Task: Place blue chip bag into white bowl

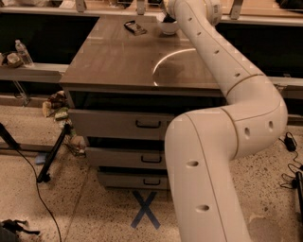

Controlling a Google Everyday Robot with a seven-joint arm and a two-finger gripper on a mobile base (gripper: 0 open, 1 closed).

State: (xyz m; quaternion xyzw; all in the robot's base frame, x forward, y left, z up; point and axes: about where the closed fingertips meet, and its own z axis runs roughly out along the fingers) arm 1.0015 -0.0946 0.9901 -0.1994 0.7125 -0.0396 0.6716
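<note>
I have a spot for the blue chip bag inside the white bowl (pixel 168 22) near the far edge of the grey table top. Next, my gripper lets go of the bag there.
The white bowl (pixel 168 28) stands at the far edge of the grey table top (pixel 118 61), right of middle. A dark shape (pixel 166 19) rises from the bowl's rim; it looks like the blue chip bag, mostly hidden by my arm. My gripper (pixel 165 6) is directly above the bowl at the top edge of the camera view, largely cut off. My white arm (pixel 222 61) reaches across the right side of the table to it. A small flat dark object with a thin loop (pixel 135 27) lies left of the bowl.
The table is a cabinet with three drawers (pixel 147 124) facing me. A water bottle (pixel 23 53) stands on a low ledge at left. Litter (pixel 57 105), a black stand leg (pixel 52 156) and cables lie on the floor at left. A blue X (pixel 146 210) marks the floor.
</note>
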